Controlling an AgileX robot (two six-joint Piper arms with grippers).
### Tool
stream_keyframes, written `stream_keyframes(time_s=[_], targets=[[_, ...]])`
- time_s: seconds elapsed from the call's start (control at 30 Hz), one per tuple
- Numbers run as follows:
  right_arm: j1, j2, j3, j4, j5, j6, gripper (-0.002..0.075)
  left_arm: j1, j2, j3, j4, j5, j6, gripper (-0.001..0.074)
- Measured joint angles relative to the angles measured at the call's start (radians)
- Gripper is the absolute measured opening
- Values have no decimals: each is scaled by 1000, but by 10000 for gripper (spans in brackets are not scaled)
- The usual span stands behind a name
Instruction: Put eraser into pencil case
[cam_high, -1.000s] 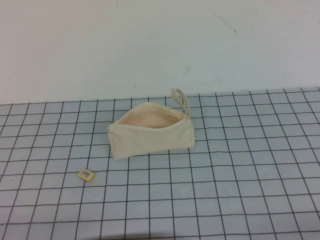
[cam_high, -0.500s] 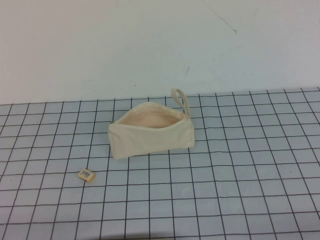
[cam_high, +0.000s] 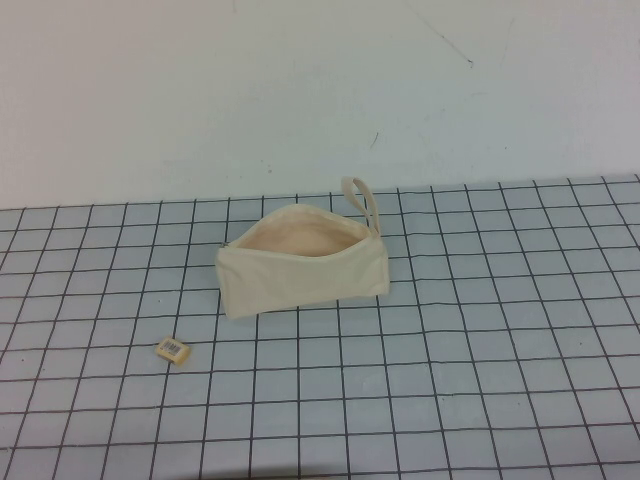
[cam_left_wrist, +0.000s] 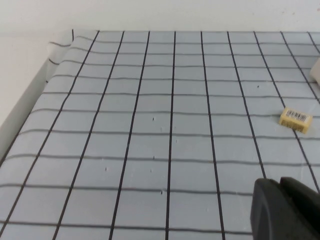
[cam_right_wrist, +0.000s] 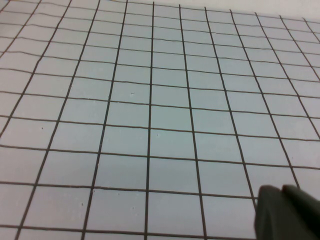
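Note:
The eraser is next for my left gripper, which will close across its opposite ends (cam_high: 173, 351) (cam_left_wrist: 296, 120), with the printed label between the fingers.
The eraser (cam_high: 174, 350), a tiny tan block with a white printed label, lies on the grid mat in front of and to the left of the pencil case. The pencil case (cam_high: 300, 270) is a cream pouch standing open, with its peach lining showing and a loop strap (cam_high: 362, 202) at its far right end. Neither gripper shows in the high view. In the left wrist view my left gripper (cam_left_wrist: 280, 181) is shut and empty, low over the mat, with the eraser (cam_left_wrist: 295, 120) a short way ahead. My right gripper (cam_right_wrist: 281, 190) is shut and empty over bare mat.
The table is covered by a pale blue mat with black grid lines (cam_high: 480, 340). A white wall (cam_high: 300, 90) rises behind it. The mat's left edge (cam_left_wrist: 30, 100) shows in the left wrist view. A corner of the pouch (cam_left_wrist: 316, 71) shows at that view's edge.

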Motion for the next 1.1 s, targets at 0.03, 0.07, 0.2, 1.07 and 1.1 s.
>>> stream_keyframes(time_s=[0.03,0.07,0.2,1.07,1.1], targets=[[0,0,0,0,0,0,-1,0,0,2,0,-11,0,-2],[0,0,0,0,0,0,-1,0,0,5,2,-31,0,-2],[0,0,0,0,0,0,-1,0,0,7,30,-202,0,-2],[0,0,0,0,0,0,-1,0,68,-405,73,-323,-40,-2],[0,0,0,0,0,0,-1,0,105,-472,85,-248,-40,-1]])
